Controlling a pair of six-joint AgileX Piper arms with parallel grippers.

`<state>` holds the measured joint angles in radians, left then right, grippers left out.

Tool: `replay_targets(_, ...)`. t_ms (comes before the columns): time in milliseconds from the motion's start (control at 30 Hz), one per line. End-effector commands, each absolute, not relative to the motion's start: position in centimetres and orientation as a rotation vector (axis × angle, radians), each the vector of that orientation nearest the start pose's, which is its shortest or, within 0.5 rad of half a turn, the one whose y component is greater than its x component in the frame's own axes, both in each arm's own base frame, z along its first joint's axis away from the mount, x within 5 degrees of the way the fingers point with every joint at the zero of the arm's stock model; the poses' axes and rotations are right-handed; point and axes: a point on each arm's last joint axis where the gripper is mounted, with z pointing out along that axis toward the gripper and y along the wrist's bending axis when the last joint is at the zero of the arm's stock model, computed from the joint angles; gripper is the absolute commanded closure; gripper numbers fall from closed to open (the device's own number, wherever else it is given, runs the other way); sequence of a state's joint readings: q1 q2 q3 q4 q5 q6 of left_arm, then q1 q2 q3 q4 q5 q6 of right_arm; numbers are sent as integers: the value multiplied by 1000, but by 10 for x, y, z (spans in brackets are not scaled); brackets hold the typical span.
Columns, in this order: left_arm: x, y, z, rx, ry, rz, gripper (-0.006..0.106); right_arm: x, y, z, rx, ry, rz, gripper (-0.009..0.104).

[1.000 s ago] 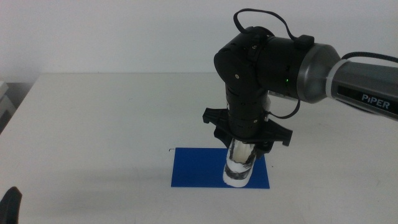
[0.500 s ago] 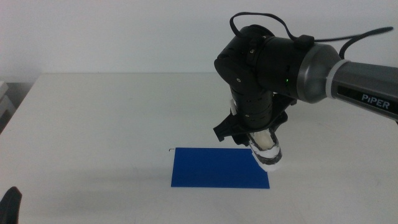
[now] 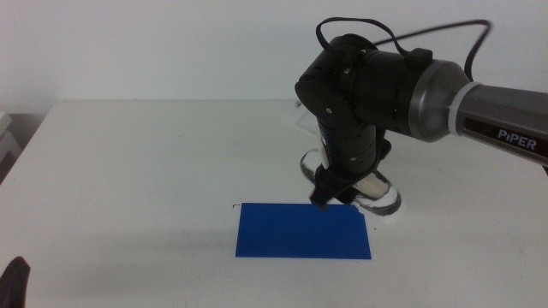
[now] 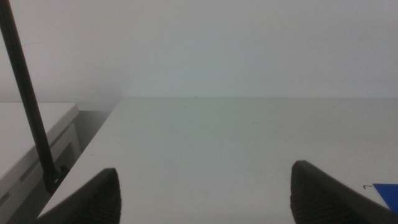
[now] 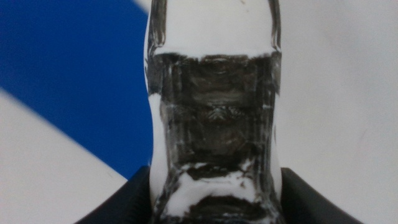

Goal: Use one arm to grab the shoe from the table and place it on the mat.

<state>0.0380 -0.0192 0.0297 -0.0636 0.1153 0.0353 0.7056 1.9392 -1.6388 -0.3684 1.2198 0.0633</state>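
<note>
The robot's right gripper will release the shoe lengthwise on the middle of the blue mat (image 3: 302, 228).
My right arm (image 3: 377, 85) reaches in from the right. Its gripper (image 3: 347, 190) is shut on the shoe (image 3: 381, 197), a white sneaker with black-grey panels, held low at the blue mat's (image 3: 300, 231) far right corner. The shoe looks blurred and mostly over the white table (image 3: 128, 171) beside the mat. In the right wrist view the shoe (image 5: 214, 124) sits between the jaws of the gripper (image 5: 214, 202), with the mat (image 5: 62, 68) to one side. My left gripper (image 4: 217, 193) is open and empty and waits at the near left corner (image 3: 13, 284).
The table's left edge and a lower grey-white surface (image 4: 31, 134) with a thin black rod (image 4: 25, 87) show in the left wrist view. A white wall stands behind the table.
My right gripper has swung the shoe from over the mat's right part to the mat's far right corner and turned it about its wrist. The left arm has not moved.
</note>
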Motion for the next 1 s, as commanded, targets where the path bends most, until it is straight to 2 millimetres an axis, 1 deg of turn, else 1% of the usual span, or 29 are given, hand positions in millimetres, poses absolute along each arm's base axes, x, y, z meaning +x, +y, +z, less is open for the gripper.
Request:
replay_targets(0, 56, 2, 200, -64, 1524, -18, 7, 322, 230, 289, -1309, 2458, -467, 99)
replay_targets(67, 56, 2, 200, -64, 1524, -18, 7, 324, 231, 289, -1530, 2334, -499, 99)
replay_targets(133, 56, 2, 200, -64, 1524, -18, 7, 325, 233, 289, -1681, 2228, -509, 99)
replay_targets(167, 56, 2, 200, -64, 1524, -18, 7, 325, 235, 289, -1727, 2190, -493, 99)
replay_targets(267, 56, 2, 200, -64, 1524, -18, 7, 324, 241, 288, -1778, 2131, -393, 99)
replay_targets(367, 56, 2, 200, -64, 1524, -18, 7, 323, 250, 288, -1781, 2076, -290, 99)
replay_targets(467, 56, 2, 200, -64, 1524, -18, 7, 324, 255, 289, -1744, 2052, -220, 99)
replay_targets(633, 56, 2, 200, -64, 1524, -18, 7, 329, 253, 289, -1700, 2062, -166, 99)
replay_targets(800, 56, 2, 200, -64, 1524, -18, 7, 334, 250, 279, -1702, 2109, -156, 99)
replay_targets(967, 56, 2, 200, -64, 1524, -18, 7, 341, 251, 262, -1692, 2165, -96, 99)
